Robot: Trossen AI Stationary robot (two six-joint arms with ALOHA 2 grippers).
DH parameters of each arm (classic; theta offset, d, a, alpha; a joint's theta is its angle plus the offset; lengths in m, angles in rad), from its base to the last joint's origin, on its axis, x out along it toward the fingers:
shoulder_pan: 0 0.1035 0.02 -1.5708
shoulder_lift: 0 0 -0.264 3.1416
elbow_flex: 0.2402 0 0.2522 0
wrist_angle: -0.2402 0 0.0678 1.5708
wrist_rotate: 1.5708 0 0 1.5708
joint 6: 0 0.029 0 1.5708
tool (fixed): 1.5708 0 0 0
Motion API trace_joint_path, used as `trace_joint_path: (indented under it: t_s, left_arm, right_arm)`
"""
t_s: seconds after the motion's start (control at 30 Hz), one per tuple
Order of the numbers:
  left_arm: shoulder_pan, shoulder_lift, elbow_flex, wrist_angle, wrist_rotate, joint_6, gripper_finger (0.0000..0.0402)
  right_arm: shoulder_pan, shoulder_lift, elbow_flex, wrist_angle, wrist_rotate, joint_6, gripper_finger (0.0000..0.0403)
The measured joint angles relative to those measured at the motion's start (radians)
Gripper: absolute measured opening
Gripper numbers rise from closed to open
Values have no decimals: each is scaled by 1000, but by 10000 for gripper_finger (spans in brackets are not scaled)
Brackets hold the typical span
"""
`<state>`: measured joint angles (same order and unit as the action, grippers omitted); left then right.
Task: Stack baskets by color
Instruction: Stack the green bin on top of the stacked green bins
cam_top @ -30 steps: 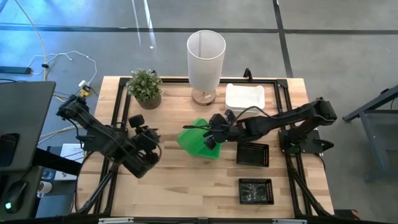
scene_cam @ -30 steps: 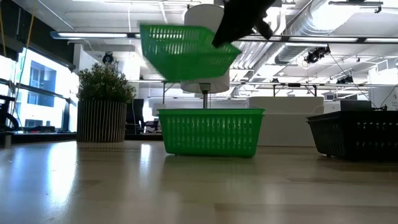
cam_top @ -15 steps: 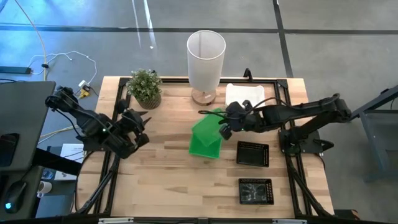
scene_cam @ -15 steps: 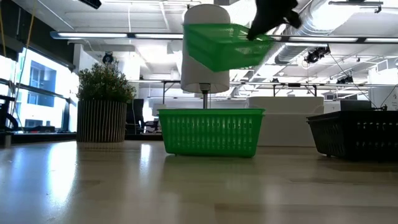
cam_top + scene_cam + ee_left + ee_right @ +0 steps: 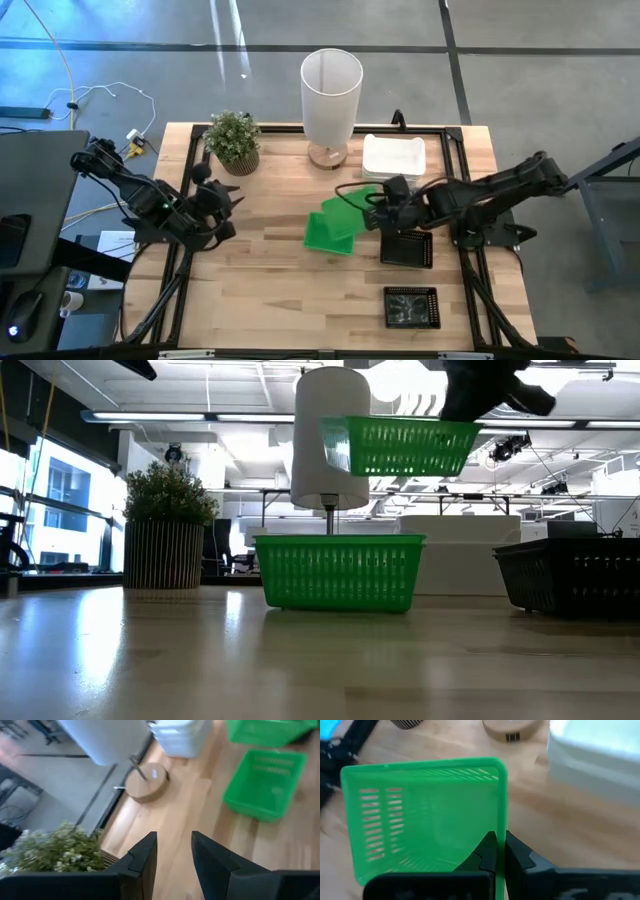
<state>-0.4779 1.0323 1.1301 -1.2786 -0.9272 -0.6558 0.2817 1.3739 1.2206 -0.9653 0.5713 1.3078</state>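
Note:
The raised green basket, now hanging above the second one, will be released by my right gripper while it sits nested inside the second green basket (image 5: 341, 235) on the table.
A green mesh basket (image 5: 400, 446) hangs level in the air with my right gripper (image 5: 500, 851) shut on it. It is above and a little right of a second green basket (image 5: 338, 572) whose bottom rests on the table (image 5: 270, 290). White baskets (image 5: 393, 157) sit stacked at the far right. Two black baskets (image 5: 407, 247) (image 5: 411, 307) stand on the right side. My left gripper (image 5: 174, 860) hovers open over the table's left part, with nothing between its fingers. My right gripper holds the raised green basket by the rim of one side wall (image 5: 501, 827), the wall toward the table's right. One finger is inside the basket and one outside. The fingers come slanting down from the right. The basket is level and clear of the table.
A tall white cylindrical lamp (image 5: 331, 95) on a round wooden base and a potted plant (image 5: 233, 140) stand along the far edge. Bare wood shows at the table's near left. A black frame runs along the table's edges.
My right gripper has carried the green basket toward the table's right and far side and rolled it from tilted to level. My left gripper has drawn back toward the table's left edge, away from the baskets.

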Motion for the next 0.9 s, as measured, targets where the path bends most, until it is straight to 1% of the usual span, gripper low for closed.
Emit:
trace_joint_path:
  t_s: [0.1,0.23,0.33,0.4,0.57,0.67,0.77,0.9]
  left_arm:
    - [0,0,0,2,37,69,107]
    - [0,0,0,2,37,129,107]
    - [0,0,0,1,37,164,107]
    - [0,0,0,1,40,187,107]
    - [-1,0,0,-1,88,243,107]
    - [-1,-3,0,-2,146,284,107]
    - [-1,-8,0,-3,195,321,107]
    - [-1,-15,0,-3,208,345,107]
  right_arm:
    - [23,0,-33,45,-21,141,0]
    - [46,26,-46,103,-27,304,0]
    - [49,59,-46,164,-32,395,0]
    - [48,87,-46,200,-56,438,0]
    - [48,170,-46,280,-116,528,0]
    - [48,220,-46,315,-161,574,0]
    - [48,254,-46,345,-194,582,0]
    - [45,265,-46,340,-178,623,0]
